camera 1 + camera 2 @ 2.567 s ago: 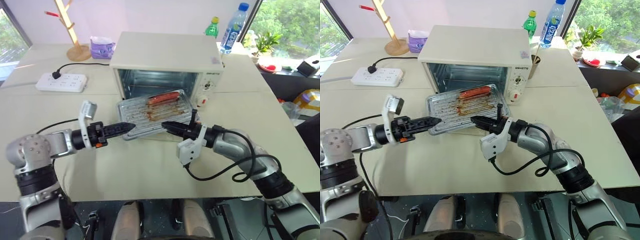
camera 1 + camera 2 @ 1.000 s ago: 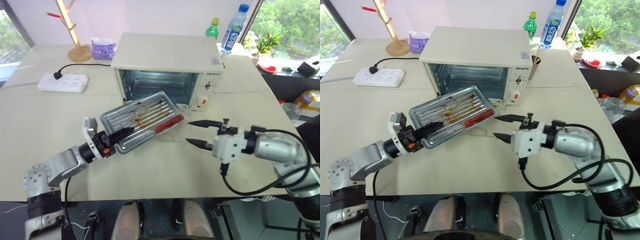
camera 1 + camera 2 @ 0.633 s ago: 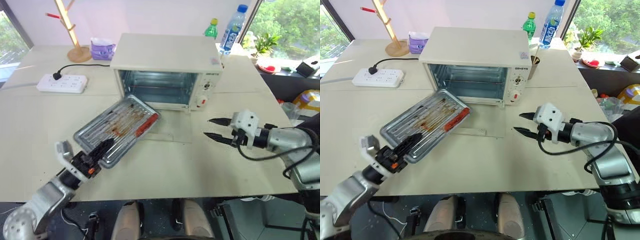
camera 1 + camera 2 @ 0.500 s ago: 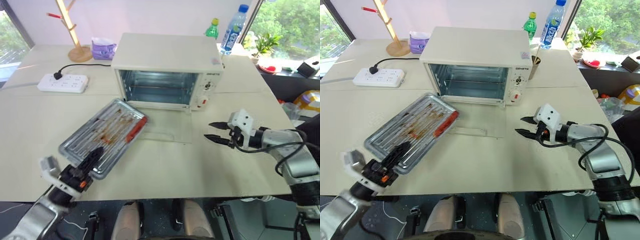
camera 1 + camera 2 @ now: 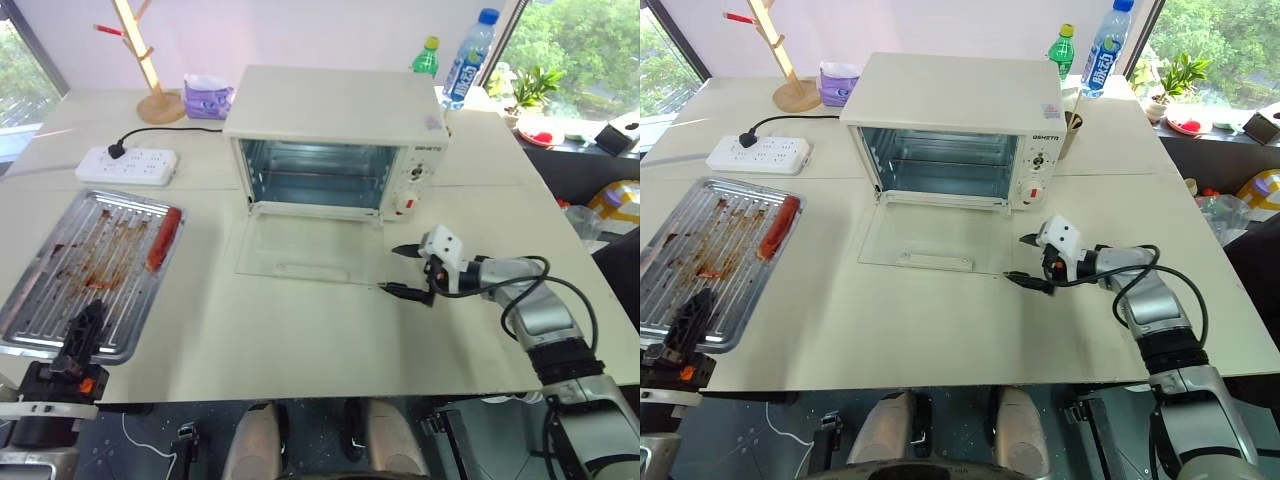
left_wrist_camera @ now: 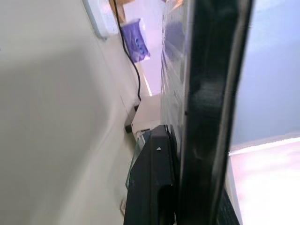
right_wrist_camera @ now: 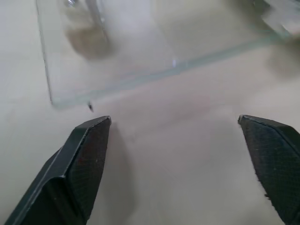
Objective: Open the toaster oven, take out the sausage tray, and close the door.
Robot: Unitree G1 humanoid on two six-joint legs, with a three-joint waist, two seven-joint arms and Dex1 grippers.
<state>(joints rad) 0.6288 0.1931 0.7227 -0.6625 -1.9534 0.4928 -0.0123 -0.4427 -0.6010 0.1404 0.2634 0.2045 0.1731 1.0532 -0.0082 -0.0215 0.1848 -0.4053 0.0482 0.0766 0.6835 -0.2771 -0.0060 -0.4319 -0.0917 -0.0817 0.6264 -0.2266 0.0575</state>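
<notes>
Next, my left gripper sets the sausage tray down on the table straight (image 5: 322,272) in front of the toaster oven. The tray is now level over the table.
The cream-white toaster oven (image 5: 335,120) stands mid-table with its cavity bare. Its glass door (image 5: 305,248) lies dropped flat on the table in front of it. The silvery sausage tray (image 5: 70,285), stained brown and carrying one reddish sausage (image 5: 163,238), sits level over the table's left side. My left gripper (image 5: 85,335) is shut on the tray's near edge. My right gripper (image 5: 390,270) hangs open just off the door's right front corner, low over the table, nothing between its fingers (image 7: 84,159). The door's glass edge (image 7: 140,79) lies just ahead of them.
A white power strip (image 5: 125,163) with a black cord lies behind the tray. A wooden rack (image 5: 145,60) and a purple pack (image 5: 207,95) stand at the back left. Two bottles (image 5: 466,45) stand behind the oven at the right.
My left arm swung the tray leftward and toward the front, away from the oven, levelling it out. My right gripper moved in toward the door's right front corner and spread its fingers wider.
</notes>
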